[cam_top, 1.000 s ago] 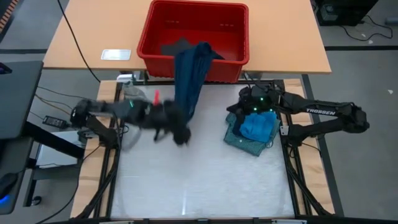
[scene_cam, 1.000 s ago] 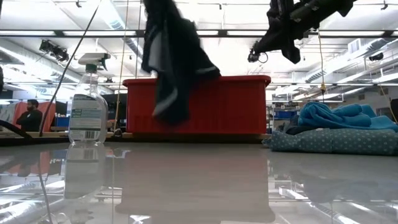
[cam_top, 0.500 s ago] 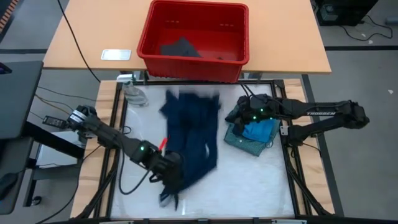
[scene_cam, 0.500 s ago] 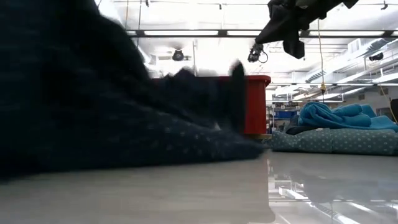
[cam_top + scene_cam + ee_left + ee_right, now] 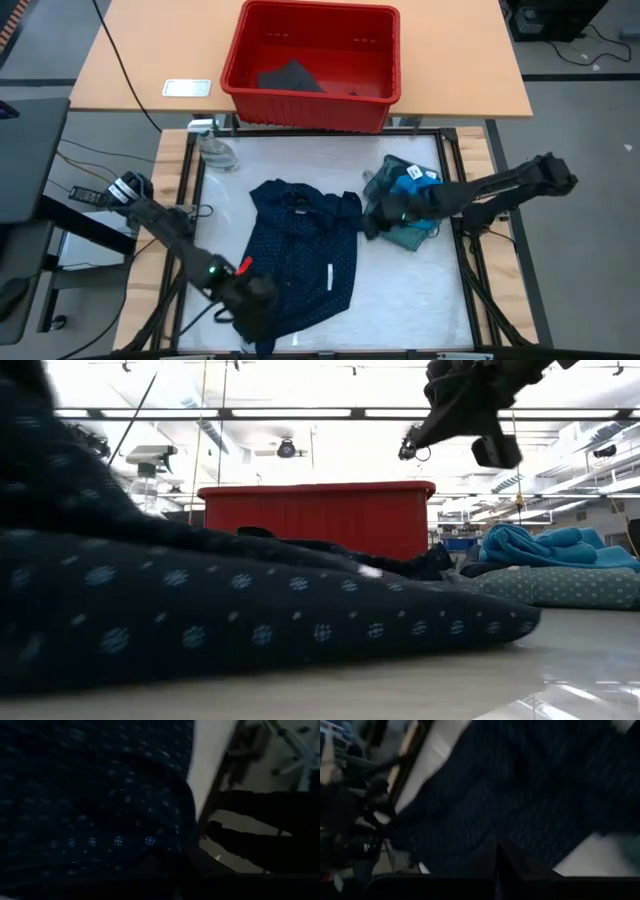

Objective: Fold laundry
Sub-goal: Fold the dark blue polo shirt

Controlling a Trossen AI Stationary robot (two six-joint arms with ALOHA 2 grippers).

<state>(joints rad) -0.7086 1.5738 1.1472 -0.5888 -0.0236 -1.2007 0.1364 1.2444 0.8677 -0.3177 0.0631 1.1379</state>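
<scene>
I will take the navy dotted piece's far shoulders (image 5: 272,194) with my grippers and lift it to spread it, as it lies crooked with my left gripper at its near end.
The navy dotted piece (image 5: 305,250) lies spread over the middle of the table; in the low view its bulk (image 5: 250,610) fills the foreground. My left gripper (image 5: 252,303) is at its near left end, shut on it. My right gripper (image 5: 372,218) hangs shut in the air (image 5: 480,445) above the piece's right edge, touching nothing. Beside it, at the table's right, a bright blue garment (image 5: 415,198) rests on top of a grey-green one (image 5: 400,237). A dark garment (image 5: 290,75) lies in the red bin. My left gripper holds the navy dotted piece at its near left end (image 5: 270,315), coming at it slanting downward from the table's left. The gripper itself hides the place of contact. That end rises off the table toward the fingers (image 5: 25,450); the rest lies on the table.
The red bin (image 5: 235,70) stands on the wooden desk beyond the table's far edge. A clear spray bottle (image 5: 215,152) stands at the table's far left corner. Bare table surface shows near the front right (image 5: 410,300).
My left gripper has swept down and toward the table's near edge, pulling the navy dotted piece from where it hung by the bin; it now lies spread on the table. My right gripper has moved toward the table's near edge and rolled.
</scene>
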